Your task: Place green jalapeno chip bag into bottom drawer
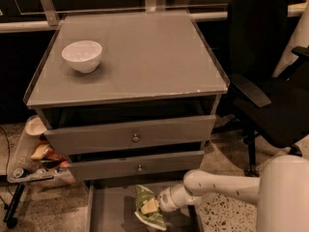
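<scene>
I will release the green jalapeno chip bag, now still hanging some way above the open drawer's bottom, from my gripper in the middle of the open bottom drawer point(142, 204), at a spot close to the cabinet.
The green jalapeno chip bag point(146, 208) is an olive-green crinkly bag with pale edges. It hangs over the open bottom drawer point(108, 211), a shallow grey tray pulled out under the cabinet. My gripper point(155, 206) reaches in from the right on a white arm and is shut on the bag's right side. Whether the bag's lower end touches the drawer floor is unclear.
A white bowl point(82, 55) stands on the cabinet top at the back left. Two upper drawers with round knobs point(135, 138) are closed. A black office chair point(270, 91) stands to the right. A low rack with snacks point(36, 153) is on the left.
</scene>
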`<state>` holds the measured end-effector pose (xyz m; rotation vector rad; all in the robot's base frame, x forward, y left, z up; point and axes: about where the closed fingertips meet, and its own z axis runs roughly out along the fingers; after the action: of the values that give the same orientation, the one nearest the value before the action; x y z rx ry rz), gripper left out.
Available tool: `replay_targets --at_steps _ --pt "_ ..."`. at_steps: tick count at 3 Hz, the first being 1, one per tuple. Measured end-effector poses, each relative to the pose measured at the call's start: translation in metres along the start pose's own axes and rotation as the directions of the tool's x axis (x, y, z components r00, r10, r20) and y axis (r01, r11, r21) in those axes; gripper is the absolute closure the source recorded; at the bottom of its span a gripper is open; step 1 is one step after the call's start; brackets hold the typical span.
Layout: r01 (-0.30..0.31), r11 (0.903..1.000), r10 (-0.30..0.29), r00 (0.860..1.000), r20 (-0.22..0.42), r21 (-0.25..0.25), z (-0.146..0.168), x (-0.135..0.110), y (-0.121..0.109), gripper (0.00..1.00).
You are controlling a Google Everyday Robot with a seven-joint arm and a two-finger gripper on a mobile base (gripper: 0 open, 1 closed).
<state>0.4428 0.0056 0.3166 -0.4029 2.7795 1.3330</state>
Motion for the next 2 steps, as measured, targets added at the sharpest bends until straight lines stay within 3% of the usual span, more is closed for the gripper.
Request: replay_targets --at_steps 2 --pt "-0.05 0.9982 0.051 0.997 0.053 -0.033 0.04 -0.033 -0.038 1.0"
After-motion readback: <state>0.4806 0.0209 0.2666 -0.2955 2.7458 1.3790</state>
